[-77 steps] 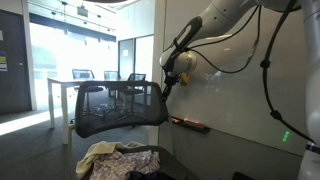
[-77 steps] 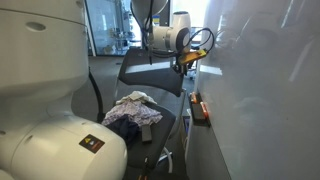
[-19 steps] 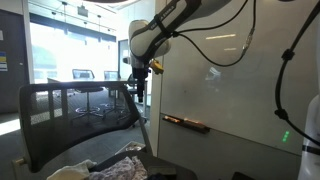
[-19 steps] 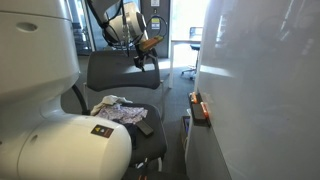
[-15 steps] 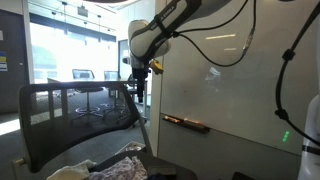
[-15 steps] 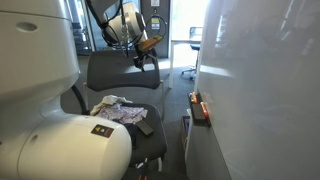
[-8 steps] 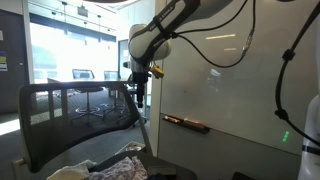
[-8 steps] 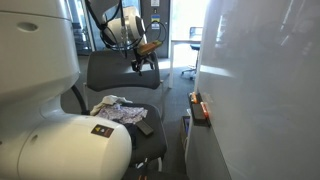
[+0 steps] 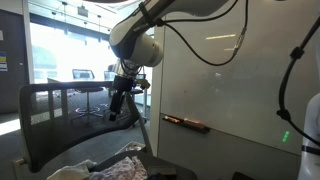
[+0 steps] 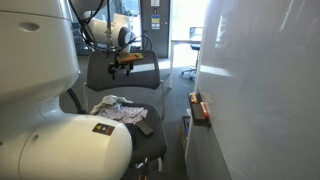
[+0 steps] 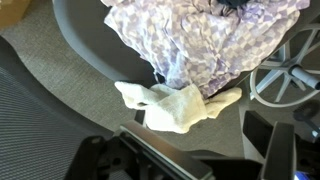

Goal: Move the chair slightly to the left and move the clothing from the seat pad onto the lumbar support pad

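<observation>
The robot's gripper needs to next move down to the purple-patterned clothing's edge [image 9: 128, 163] [image 11: 160, 45] nearest the chair's mesh back and grab it there.
The office chair has a black mesh back [image 9: 70, 115] [image 10: 140, 78] and a dark seat pad [image 10: 152, 142] [image 11: 92, 40]. I cannot tell the lumbar support pad apart from the mesh. The clothing, a purple-patterned piece [image 11: 200, 40] with a cream piece [image 11: 175, 105], lies bunched on the seat in both exterior views [image 9: 112, 165] [image 10: 120, 110]. My gripper [image 9: 118, 106] [image 10: 122, 62] [image 11: 205, 150] hangs in front of the chair back, above the seat and the clothing. It is open with nothing between its fingers [image 11: 268, 138].
A whiteboard wall with a marker tray [image 9: 188, 123] [image 10: 198, 108] runs close beside the chair. The chair's wheeled base [image 11: 292, 70] shows over grey carpet. A small dark object [image 10: 145, 128] lies on the seat. The white robot base [image 10: 40, 90] fills the foreground.
The arm has swung from the chair back's whiteboard-side edge across and down in front of the mesh, over the seat. The gripper stayed open. Chair and clothing have moved.
</observation>
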Robot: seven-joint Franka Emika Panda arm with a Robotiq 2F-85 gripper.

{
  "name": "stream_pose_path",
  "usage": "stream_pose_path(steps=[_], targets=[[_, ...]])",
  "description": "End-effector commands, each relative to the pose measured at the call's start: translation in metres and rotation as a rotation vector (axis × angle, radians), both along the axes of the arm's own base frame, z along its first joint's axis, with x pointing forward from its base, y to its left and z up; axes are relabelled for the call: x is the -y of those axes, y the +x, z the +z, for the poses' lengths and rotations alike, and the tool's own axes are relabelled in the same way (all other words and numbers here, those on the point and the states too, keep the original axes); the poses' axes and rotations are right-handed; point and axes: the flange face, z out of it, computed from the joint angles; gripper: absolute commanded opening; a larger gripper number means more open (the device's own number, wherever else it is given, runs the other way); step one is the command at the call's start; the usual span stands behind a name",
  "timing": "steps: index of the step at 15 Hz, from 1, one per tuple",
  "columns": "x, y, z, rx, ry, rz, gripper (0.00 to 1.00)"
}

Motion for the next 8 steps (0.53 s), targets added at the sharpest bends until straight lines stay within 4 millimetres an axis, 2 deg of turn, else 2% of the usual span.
stream_pose_path(steps=[1,4,6,8], targets=[[-0.034,-0.017,-0.012,0.015,0.081,0.08,1.0],[-0.059,-0.032,-0.027,-0.017,0.087,0.156,1.0],[-0.062,-0.038,-0.046,-0.036,0.039,0.236,1.0],[-0.057,-0.041,-0.069,-0.068,0.019,0.271,1.0]])
